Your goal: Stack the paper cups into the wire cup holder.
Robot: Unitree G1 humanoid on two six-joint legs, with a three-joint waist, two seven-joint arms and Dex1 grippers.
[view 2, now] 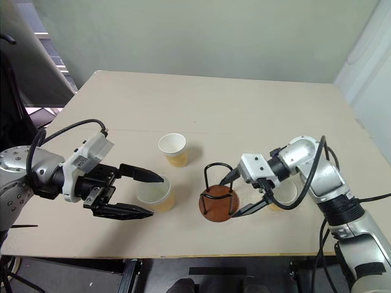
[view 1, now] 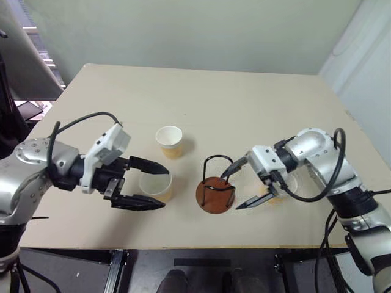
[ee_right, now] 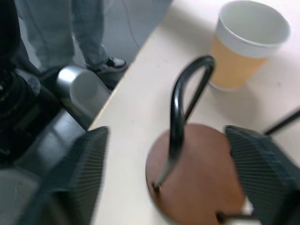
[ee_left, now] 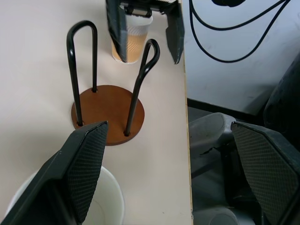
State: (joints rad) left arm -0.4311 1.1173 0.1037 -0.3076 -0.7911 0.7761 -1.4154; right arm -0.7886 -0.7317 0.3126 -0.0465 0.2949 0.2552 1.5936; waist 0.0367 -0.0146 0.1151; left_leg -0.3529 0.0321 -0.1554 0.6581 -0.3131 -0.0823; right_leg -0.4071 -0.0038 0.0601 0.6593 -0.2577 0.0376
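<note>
Next, my right gripper closes on the near-side rim [view 1: 292, 184] of the paper cup that is partly hidden behind it, because that cup goes into the wire cup holder.
Three paper cups stand upright on the table. One paper cup [view 1: 169, 141] stands alone toward the middle. A second cup [view 1: 156, 185] stands below one finger of my left gripper [view 1: 163, 188], which is open and not closed on it. The wire cup holder [view 1: 215, 194], a brown disc with black loops, holds nothing. My right gripper [view 1: 240, 186] is open, its fingertips just right of the holder. The third cup [view 1: 283, 187] stands behind that hand, partly hidden; in the left wrist view this cup [ee_left: 133, 41] shows between the right gripper's fingers.
The beige table [view 1: 244, 104] has bare room across its far half. Its front edge [view 1: 183, 247] runs close below the holder and both grippers. Black cables loop off both wrists. A grey wall stands behind the table.
</note>
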